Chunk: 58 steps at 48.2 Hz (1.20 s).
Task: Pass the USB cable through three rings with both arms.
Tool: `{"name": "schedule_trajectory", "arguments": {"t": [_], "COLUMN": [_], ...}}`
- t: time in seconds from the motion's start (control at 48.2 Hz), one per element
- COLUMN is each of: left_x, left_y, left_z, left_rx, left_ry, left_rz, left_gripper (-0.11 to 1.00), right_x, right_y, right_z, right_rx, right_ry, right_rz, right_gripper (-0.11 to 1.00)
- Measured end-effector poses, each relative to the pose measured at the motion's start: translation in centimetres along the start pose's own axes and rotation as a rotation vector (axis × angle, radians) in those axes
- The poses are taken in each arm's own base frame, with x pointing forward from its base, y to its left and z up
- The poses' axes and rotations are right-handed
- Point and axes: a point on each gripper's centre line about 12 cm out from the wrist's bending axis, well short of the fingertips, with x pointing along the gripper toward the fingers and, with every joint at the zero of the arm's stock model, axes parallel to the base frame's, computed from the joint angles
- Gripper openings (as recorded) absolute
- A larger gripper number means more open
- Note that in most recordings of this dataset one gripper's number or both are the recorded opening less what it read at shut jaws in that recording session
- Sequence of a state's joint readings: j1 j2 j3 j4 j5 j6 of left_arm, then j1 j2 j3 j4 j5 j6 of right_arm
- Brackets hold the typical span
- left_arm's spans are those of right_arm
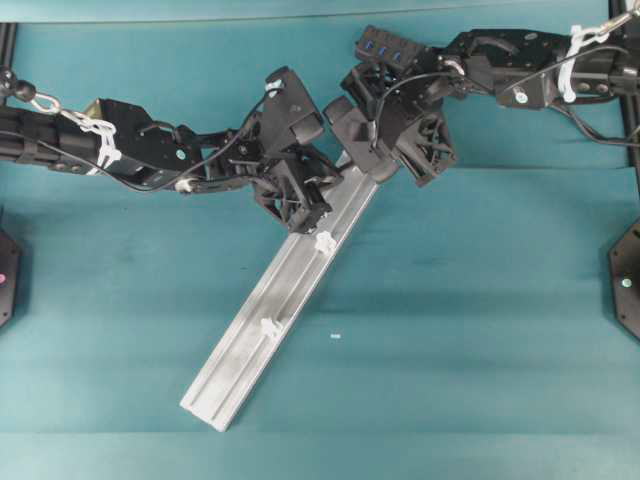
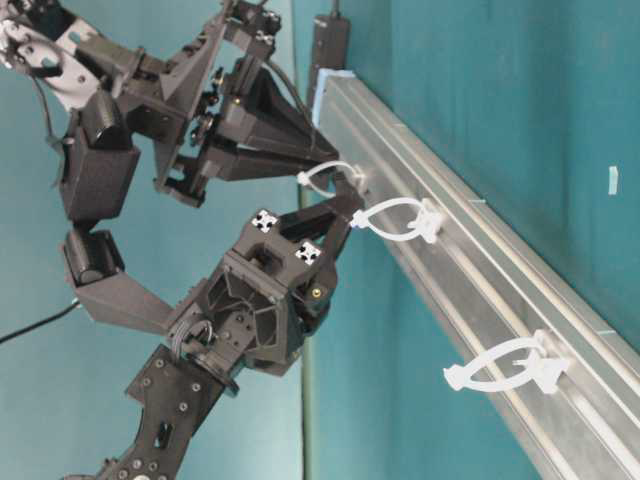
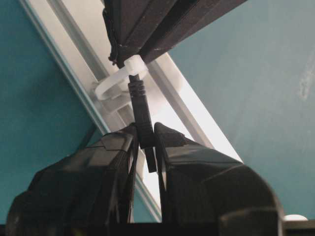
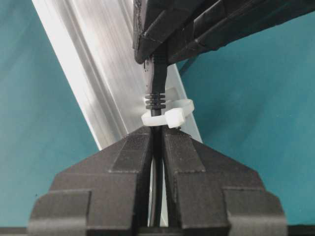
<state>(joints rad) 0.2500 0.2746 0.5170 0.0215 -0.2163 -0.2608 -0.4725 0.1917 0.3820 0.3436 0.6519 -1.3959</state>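
Note:
The robot's right gripper holds the cable on the hub side of the top ring, so it should open while the left gripper pulls, then grab the cable [image 4: 156,102] behind the plug.
The silver rail [image 1: 250,350] lies diagonally on the teal table, and three rings show on it. The top ring [image 3: 134,66] [image 4: 176,115] sits between the two grippers. The USB cable [image 4: 156,93] runs through this ring. In the left wrist view its plug [image 3: 143,123] pokes out of the ring, and my left gripper [image 3: 146,133] [image 1: 312,196] is shut on that plug. On the ring's other side, my right gripper [image 4: 157,132] [image 1: 362,150] is shut on the thin cable. The two grippers' tips almost meet at the ring.
The black multi-port hub [image 1: 385,48] with blue ports lies at the rail's far end, beside the right arm. In the table-level view the two lower rings [image 2: 400,218] [image 2: 510,365] stand out from the rail. A tiny white speck [image 1: 335,337] lies on the table.

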Motion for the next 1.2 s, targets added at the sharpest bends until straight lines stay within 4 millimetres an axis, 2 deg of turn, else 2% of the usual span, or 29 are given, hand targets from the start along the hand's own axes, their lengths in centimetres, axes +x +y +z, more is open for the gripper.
{"name": "schedule_trajectory", "arguments": {"t": [0.457,0.54,0.706,0.789,0.955,1.204], "left_x": [-0.5,-0.5,-0.6,-0.8,-1.3,-2.3], "left_y": [-0.1,-0.1,-0.4,-0.6,-0.6,-0.8], "left_z": [0.6,0.5,0.7,0.7,0.6,-0.7], "left_rx": [-0.015,-0.017,-0.017,-0.023,-0.041,-0.088], "left_ry": [-0.009,-0.007,-0.011,-0.004,0.008,0.037], "left_rz": [-0.002,-0.002,-0.007,-0.009,-0.005,-0.007], "left_gripper": [0.12,0.12,0.12,0.12,0.12,0.10], "right_x": [0.1,0.1,0.1,0.1,-0.3,-0.9], "right_y": [0.0,0.2,0.2,0.2,0.4,1.2], "right_z": [0.1,0.1,0.1,0.1,0.3,0.2], "right_rx": [-0.001,0.000,0.027,0.071,0.126,0.134], "right_ry": [-0.009,-0.007,-0.007,-0.010,-0.014,-0.014], "right_rz": [-0.055,-0.044,-0.042,-0.048,-0.046,-0.047], "right_gripper": [0.10,0.22,0.69,0.85,0.84,0.84]}}
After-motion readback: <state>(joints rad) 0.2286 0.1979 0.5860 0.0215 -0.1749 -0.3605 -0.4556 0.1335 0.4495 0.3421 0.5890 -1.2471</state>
